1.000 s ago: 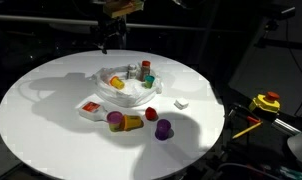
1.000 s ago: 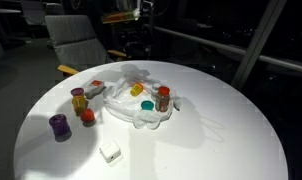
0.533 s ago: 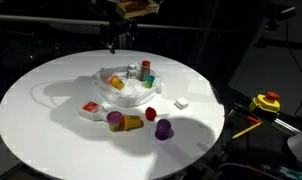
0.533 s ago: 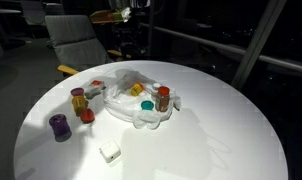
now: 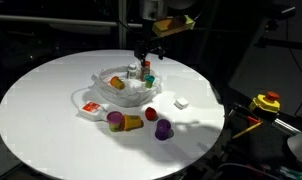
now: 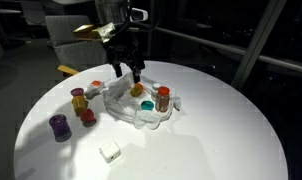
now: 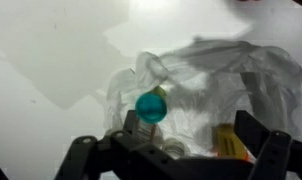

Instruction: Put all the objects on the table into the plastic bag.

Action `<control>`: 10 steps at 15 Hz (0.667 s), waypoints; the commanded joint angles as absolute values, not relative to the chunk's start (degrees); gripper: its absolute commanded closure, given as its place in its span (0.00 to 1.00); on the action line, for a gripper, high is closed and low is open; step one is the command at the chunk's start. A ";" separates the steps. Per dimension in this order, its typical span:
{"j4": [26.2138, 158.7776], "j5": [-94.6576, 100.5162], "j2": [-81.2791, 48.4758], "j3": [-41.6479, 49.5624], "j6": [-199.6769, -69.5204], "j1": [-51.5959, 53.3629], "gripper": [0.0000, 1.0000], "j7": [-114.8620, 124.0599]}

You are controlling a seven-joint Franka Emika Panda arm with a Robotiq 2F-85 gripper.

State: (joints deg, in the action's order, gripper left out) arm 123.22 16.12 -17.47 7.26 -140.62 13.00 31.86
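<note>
The small white item is outside the plastic bag near the red cup. I move my gripper to the middle of the small white item (image 5: 181,103) next and close it there.
The wrinkled clear plastic bag (image 5: 128,90) (image 6: 141,108) (image 7: 226,75) lies mid-table on the round white table (image 5: 41,110) (image 6: 221,140). Inside it are a teal-topped item (image 6: 147,104) (image 7: 151,106), a yellow piece (image 5: 116,83) (image 7: 229,142) and a red-capped bottle (image 5: 146,70) (image 6: 163,97). My gripper (image 5: 145,52) (image 6: 128,68) (image 7: 191,125) hangs open just above the bag, holding nothing. Outside the bag lie two purple cups (image 5: 114,120) (image 5: 163,129), a yellow-orange cup (image 5: 133,123), a small rounded red piece (image 5: 149,115), a red-and-white bottle (image 5: 90,107) (image 6: 96,88) and a small white item (image 5: 181,102) (image 6: 110,152).
A yellow-and-red emergency-stop button (image 5: 265,102) sits off the table's edge in an exterior view. A chair (image 6: 76,40) stands behind the table. The surroundings are dark.
The arm has swung from the table's far edge to over the bag and come lower. The jaws stayed open. No object has moved.
</note>
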 commanded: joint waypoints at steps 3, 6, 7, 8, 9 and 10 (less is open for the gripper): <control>144.52 25.92 -1.55 7.59 -141.47 11.35 0.00 37.25; 141.45 24.63 -5.50 5.33 -140.56 9.31 0.00 36.30; 142.65 24.69 -4.20 5.10 -140.58 9.07 0.00 36.27; 143.22 24.65 -3.44 4.96 -140.59 8.94 0.00 36.23; 143.38 24.63 -3.12 4.90 -140.60 8.88 0.00 36.22; 143.39 24.63 -3.07 4.89 -140.60 8.87 0.00 36.21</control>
State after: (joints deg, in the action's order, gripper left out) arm 143.46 24.43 -3.10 8.14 -140.75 12.14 36.11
